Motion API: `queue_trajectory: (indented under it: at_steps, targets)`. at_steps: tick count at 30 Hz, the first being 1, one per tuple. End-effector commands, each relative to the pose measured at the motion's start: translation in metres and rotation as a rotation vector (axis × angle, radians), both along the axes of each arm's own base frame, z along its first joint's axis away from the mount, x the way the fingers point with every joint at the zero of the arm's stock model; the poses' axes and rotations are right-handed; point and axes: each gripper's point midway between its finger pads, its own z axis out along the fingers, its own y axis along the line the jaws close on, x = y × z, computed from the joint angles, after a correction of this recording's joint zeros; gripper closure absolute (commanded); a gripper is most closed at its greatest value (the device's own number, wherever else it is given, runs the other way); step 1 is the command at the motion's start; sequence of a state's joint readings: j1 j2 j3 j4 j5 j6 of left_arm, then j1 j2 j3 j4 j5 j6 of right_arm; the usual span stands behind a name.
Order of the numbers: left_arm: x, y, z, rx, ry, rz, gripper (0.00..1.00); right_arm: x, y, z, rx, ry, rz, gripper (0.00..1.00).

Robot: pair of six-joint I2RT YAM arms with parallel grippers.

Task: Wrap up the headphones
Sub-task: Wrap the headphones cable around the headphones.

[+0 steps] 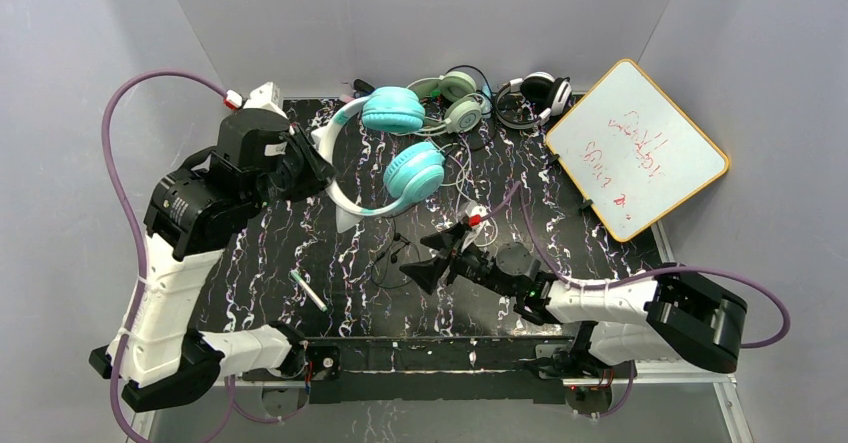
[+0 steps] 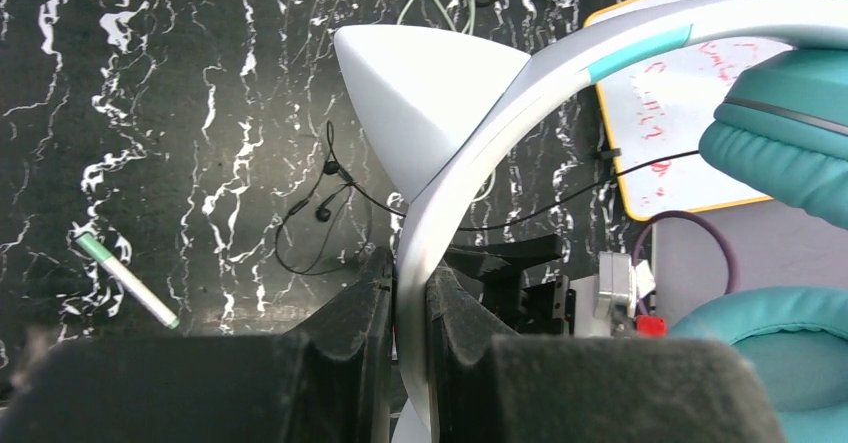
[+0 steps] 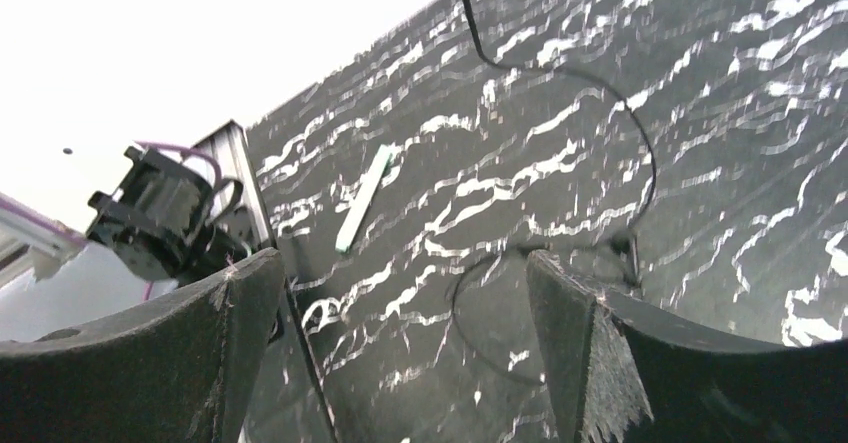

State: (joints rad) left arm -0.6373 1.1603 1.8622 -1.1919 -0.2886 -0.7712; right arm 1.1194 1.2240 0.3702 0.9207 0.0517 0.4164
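The black cable hangs slack from the teal headphones in a loose loop. Next, I pinch the hanging cable (image 3: 570,71) with my right gripper and lift it before wrapping.
The teal headphones (image 1: 400,143) with a white cat-ear band are lifted at the table's back left. My left gripper (image 1: 318,168) is shut on the band; in the left wrist view the band (image 2: 440,213) runs between the jaws of my left gripper (image 2: 410,293), beside a white cat ear (image 2: 420,103). A thin black cable (image 1: 395,253) hangs from the headset and loops on the table. My right gripper (image 1: 432,260) is open and empty just above that loop (image 3: 620,153). The mint-green headphones (image 1: 455,100) and the black-and-white headphones (image 1: 535,96) lie at the back.
A whiteboard (image 1: 637,148) with red writing leans at the back right. A green-and-white marker (image 1: 309,291) lies near the front left; it also shows in the left wrist view (image 2: 125,278) and the right wrist view (image 3: 362,199). The black marbled tabletop (image 1: 300,253) spans the workspace.
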Motion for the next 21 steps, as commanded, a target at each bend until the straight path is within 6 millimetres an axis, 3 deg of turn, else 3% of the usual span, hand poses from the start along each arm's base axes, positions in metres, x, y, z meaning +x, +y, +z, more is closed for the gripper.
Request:
queue_trajectory:
  at_steps: [1,6,9,15,21]
  targets:
    - [-0.003,-0.009,0.033,-0.135,-0.048,0.002,1.00,0.015,0.005,0.061,0.183,-0.194,-0.057,0.01]
    - [-0.005,-0.017,0.045,-0.180,-0.052,-0.023,1.00,0.020,0.021,0.065,0.118,-0.305,-0.025,0.01]
    - [-0.006,-0.019,0.052,-0.202,-0.062,-0.032,1.00,0.026,0.020,0.076,0.150,-0.389,-0.063,0.01]
    - [-0.008,-0.019,0.056,-0.213,-0.068,-0.033,1.00,0.052,0.030,0.090,0.112,-0.483,-0.161,0.01]
    - [-0.011,-0.021,0.059,-0.233,-0.067,-0.049,1.00,0.088,0.030,0.087,0.144,-0.462,-0.205,0.01]
